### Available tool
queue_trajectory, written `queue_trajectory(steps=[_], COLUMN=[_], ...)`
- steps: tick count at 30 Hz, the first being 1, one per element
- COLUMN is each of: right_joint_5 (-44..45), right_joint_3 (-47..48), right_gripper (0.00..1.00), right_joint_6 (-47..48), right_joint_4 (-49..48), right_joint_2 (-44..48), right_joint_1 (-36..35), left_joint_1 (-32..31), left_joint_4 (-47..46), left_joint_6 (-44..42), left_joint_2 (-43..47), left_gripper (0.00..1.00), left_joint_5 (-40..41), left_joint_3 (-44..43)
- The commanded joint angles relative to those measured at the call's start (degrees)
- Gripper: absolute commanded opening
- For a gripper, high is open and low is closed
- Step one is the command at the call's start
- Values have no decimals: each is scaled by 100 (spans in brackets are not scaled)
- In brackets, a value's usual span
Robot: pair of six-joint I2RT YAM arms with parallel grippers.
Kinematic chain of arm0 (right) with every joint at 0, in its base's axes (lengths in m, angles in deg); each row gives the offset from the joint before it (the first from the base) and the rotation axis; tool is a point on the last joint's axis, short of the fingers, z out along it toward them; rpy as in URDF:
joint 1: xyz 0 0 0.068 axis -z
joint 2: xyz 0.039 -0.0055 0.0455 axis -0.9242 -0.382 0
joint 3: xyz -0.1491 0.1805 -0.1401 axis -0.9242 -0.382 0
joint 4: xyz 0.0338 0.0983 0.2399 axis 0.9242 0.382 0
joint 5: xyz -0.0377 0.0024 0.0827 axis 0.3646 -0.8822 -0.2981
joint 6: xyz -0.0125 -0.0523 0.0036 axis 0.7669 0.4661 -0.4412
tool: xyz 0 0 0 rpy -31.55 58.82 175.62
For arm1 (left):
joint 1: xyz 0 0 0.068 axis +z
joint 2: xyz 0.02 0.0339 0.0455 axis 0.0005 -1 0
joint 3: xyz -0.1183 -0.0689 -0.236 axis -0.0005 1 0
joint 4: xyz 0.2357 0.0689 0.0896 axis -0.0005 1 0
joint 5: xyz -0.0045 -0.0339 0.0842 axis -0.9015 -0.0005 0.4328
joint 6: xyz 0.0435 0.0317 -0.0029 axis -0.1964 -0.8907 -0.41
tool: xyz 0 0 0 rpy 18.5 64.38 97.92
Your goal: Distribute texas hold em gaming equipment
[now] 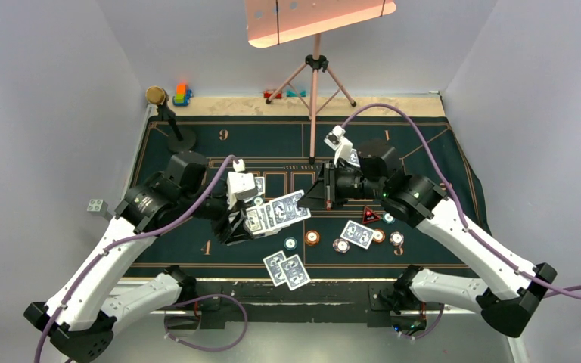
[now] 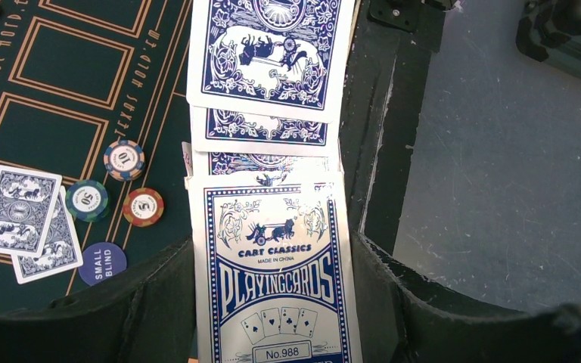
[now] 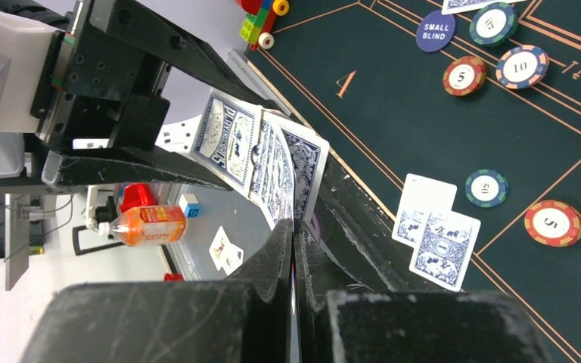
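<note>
The end card bows toward the robot's right gripper over other fanned cards, so next the right gripper opens and pinches that card alone by its edge (image 1: 306,212) before dealing it.
My left gripper (image 1: 243,224) is shut on a blue-and-white playing card box (image 2: 272,280), held above the mat's front left. Blue-backed cards (image 2: 268,53) fan out of it. My right gripper (image 1: 321,197) is shut on the edge of the fan's end card (image 3: 306,162); its jaws are pressed together on that card (image 3: 295,234). Two dealt cards (image 1: 287,270) lie near the front edge and a single one to the right. Teal (image 1: 290,243), orange (image 1: 313,237) and pinkish-white (image 1: 340,246) chips lie between them. The red-black triangular marker (image 1: 371,215) and the small blind disc (image 2: 102,262) are on the mat.
A tripod (image 1: 315,83) with a light panel stands at the back centre of the green mat (image 1: 197,144). A gold-topped black stand (image 1: 168,113) and toy blocks (image 1: 182,94) are at the back left. A grey block (image 1: 96,206) lies off the mat's left. An orange bottle (image 3: 151,224) lies beyond the table.
</note>
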Motion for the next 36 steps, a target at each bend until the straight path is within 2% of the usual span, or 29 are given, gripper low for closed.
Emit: queue_trajectory(steps=[1,16,17,22,25,36], right_joint_5=[-322,-520,-527,-377,-282,84], right_joint_3=[26,-28,-32,-66,-63,-135], right_gripper=[0,1,5,38,49,54], right_joint_6=[-66,-60,-46,1,47,171], right_joint_4=[-311,-371,-351,-209,-109,188], right_joint_2=[46,-310,-318,-247,-211,-245], right_joint_1=[44,44,44,40,44,39], left_joint_1=[43,43,42,47,50,80], left_joint_4=[-266,-164,-169,-159,-156,-169], left_joint_6=[88,70,69,87,110,184], left_joint_2=[37,63,71,74,81,73], left_gripper=[0,0,0,0,0,0], left_joint_5=[-259,-321,-323,-329,-347,-402], left_joint_3=[-97,-168,-177,-190,-192,-273])
